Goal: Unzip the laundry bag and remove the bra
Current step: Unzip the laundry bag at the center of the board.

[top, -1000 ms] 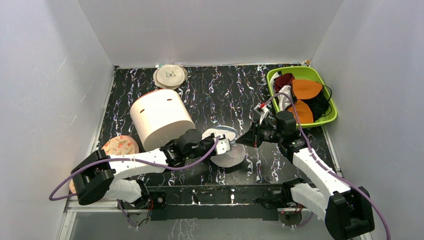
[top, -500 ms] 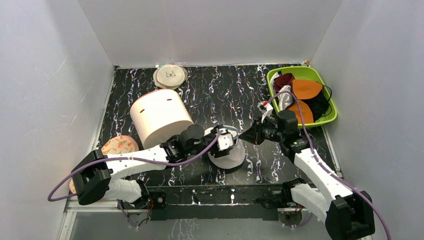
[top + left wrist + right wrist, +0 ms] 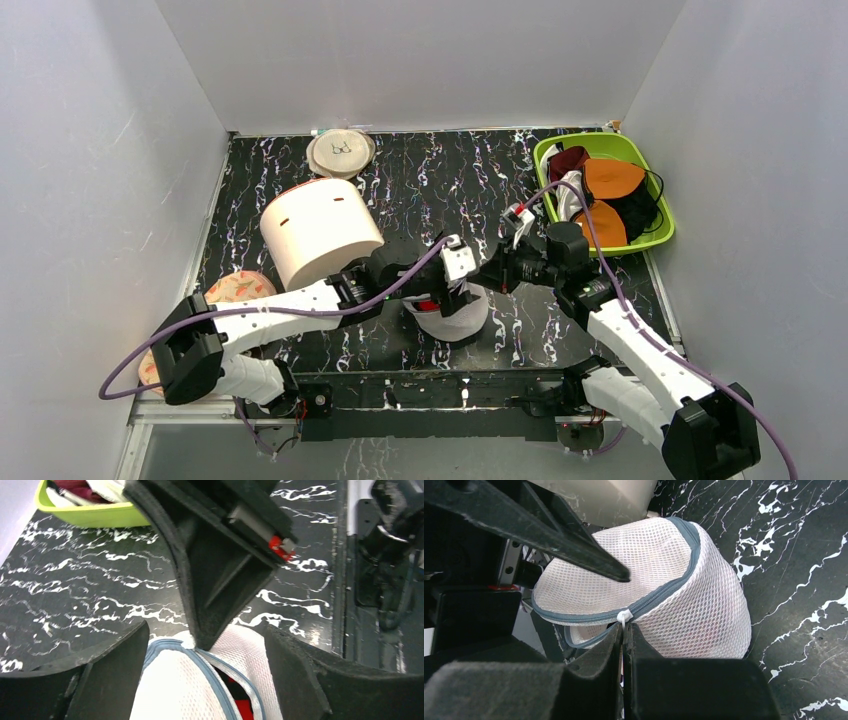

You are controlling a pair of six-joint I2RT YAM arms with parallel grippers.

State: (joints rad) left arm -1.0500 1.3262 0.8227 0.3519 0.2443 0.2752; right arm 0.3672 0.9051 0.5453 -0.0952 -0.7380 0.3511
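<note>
My left gripper needs to pinch both edges together [image 3: 234, 682] to steady the bag as my right gripper pulls, because the zip's parted edges stand loose behind the zip pull.
The laundry bag [image 3: 462, 318] is a small white mesh dome with a grey-blue zip, standing at the table's near middle. In the left wrist view the laundry bag [image 3: 175, 690] has its zip parted, and the red bra [image 3: 246, 708] shows through the gap. My left gripper [image 3: 205, 647] is open, one finger on each side of the bag's top. My right gripper [image 3: 624, 628] is shut on the white zip pull [image 3: 624, 616] at the bag's rim. From above, the left gripper [image 3: 452, 272] and the right gripper [image 3: 487, 279] meet over the bag.
A big cream cylinder [image 3: 320, 232] stands just left of the bag. A flat beige disc [image 3: 341, 153] lies at the back. A green bin [image 3: 598, 139] with orange cups and dark garments sits at the back right. A patterned disc [image 3: 240, 291] lies near the left edge.
My left gripper has opened, letting go of the bag's top, and moved right so that it straddles the bag. The right gripper stayed shut on the zip pull and shifted slightly left.
</note>
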